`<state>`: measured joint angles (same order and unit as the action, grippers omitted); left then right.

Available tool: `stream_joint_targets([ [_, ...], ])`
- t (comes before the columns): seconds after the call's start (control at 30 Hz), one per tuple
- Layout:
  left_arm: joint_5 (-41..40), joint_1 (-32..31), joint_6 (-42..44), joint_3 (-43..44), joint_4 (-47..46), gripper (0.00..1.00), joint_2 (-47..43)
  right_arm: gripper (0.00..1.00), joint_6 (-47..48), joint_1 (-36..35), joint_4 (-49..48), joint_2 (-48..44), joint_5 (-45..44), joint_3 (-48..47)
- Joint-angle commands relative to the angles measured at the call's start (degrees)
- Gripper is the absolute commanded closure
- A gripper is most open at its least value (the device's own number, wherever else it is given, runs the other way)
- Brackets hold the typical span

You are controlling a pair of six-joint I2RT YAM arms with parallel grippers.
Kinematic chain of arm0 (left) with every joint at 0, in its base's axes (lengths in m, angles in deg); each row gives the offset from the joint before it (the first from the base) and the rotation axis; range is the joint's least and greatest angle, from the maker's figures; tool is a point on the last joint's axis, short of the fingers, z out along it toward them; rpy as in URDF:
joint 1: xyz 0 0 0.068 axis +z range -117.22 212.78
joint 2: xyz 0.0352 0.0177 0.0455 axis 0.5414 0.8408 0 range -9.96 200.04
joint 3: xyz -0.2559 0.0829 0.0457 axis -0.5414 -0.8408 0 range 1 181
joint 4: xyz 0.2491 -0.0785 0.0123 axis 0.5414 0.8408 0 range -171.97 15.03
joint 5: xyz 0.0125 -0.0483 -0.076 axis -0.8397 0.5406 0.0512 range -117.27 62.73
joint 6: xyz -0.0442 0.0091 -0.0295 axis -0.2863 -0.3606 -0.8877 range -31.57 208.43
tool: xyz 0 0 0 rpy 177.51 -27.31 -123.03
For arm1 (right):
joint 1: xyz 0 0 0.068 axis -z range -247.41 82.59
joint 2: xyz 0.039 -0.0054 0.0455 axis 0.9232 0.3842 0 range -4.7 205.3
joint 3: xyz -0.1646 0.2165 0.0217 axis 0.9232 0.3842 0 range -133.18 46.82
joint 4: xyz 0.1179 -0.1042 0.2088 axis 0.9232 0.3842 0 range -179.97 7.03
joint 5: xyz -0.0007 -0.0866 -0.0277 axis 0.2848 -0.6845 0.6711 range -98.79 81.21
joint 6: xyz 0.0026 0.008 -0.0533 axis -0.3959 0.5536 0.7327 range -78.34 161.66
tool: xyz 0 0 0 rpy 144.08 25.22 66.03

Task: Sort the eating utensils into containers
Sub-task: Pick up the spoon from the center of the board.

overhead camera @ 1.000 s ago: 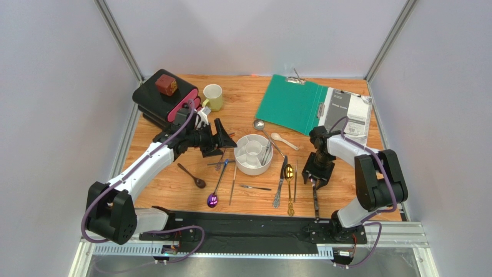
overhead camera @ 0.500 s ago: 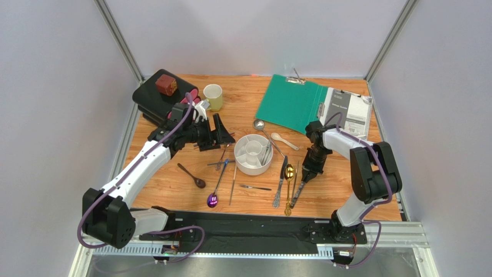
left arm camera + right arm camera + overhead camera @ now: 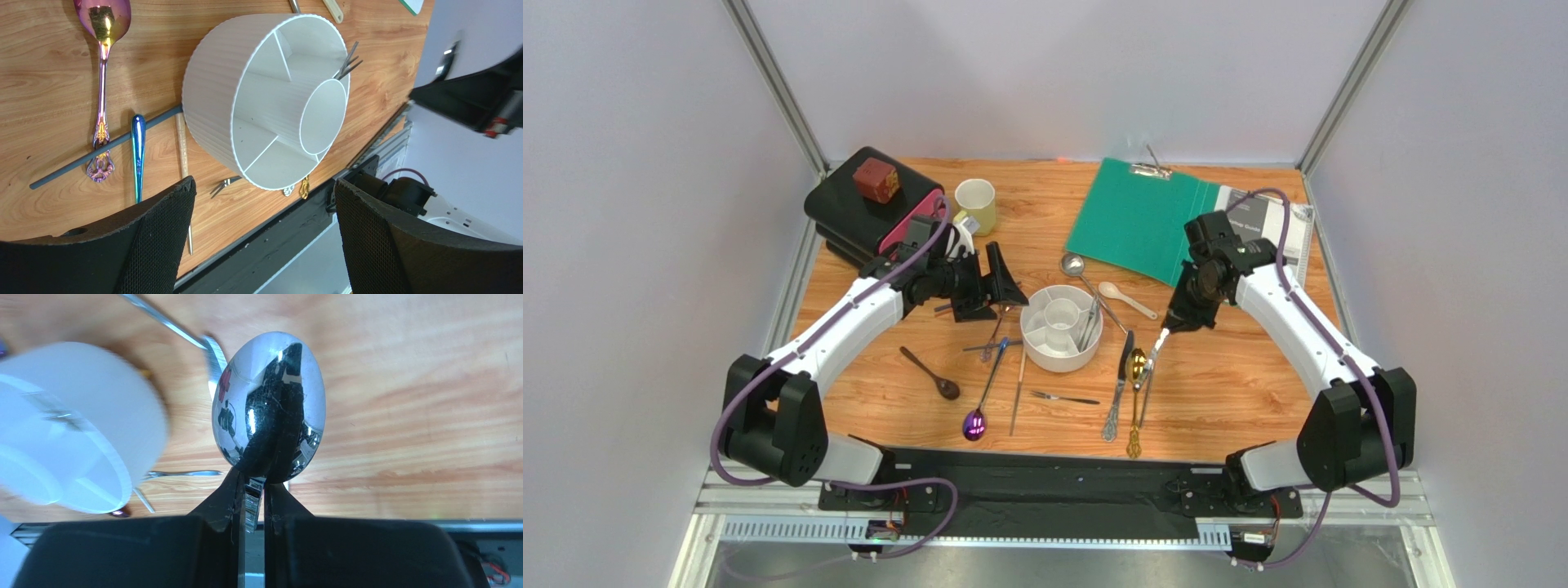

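Note:
My right gripper has the silver spoon. It will let go of it inside the white partitioned holder (image 3: 1073,320) (image 3: 54,436), beside the silver utensils.
My right gripper (image 3: 1183,316) (image 3: 255,478) is shut on the handle of a silver spoon (image 3: 268,404), held above the table to the right of the white partitioned holder (image 3: 1038,352) (image 3: 73,429). The spoon's handle (image 3: 1156,354) points down and to the left. My left gripper (image 3: 1001,282) (image 3: 264,182) hangs open and empty left of the holder (image 3: 215,104), which has silver utensils (image 3: 1087,325) in one compartment. On the table lie a purple spoon (image 3: 974,423) (image 3: 104,24), a dark brown spoon (image 3: 934,374), a gold spoon (image 3: 1136,404), a silver knife (image 3: 1120,386), a white ceramic spoon (image 3: 1127,298) and a round silver spoon (image 3: 1073,263).
A green clipboard (image 3: 1136,221) and a paper booklet (image 3: 1274,245) lie at the back right. A pale yellow mug (image 3: 974,206) stands at the back left beside a black box (image 3: 854,214) with a red-brown cube (image 3: 876,180) on top.
My right gripper shut on the spoon near the table's front and carried it up and back toward the holder. My left arm shifted slightly toward the back.

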<state>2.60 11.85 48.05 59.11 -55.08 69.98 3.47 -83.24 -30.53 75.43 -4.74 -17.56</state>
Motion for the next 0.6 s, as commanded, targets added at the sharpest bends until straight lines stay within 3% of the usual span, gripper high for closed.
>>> stream_joint_targets([
  [0.0, -0.7, 0.0, 0.3, 2.0, 1.7, 0.12, -1.5, 1.0, 2.8, -4.2, 1.1, 0.9, -2.9, -14.0],
  [0.13, -2.4, 0.2, 0.6, 1.0, 2.8, 0.12, -4.8, 1.0, 8.7, -9.3, -1.9, 4.6, -9.8, -21.5],
  [0.57, -6.6, 2.0, 0.1, -4.3, 5.4, 0.12, -12.1, 1.0, 18.6, -11.3, -9.7, 21.5, -10.5, -40.9],
])
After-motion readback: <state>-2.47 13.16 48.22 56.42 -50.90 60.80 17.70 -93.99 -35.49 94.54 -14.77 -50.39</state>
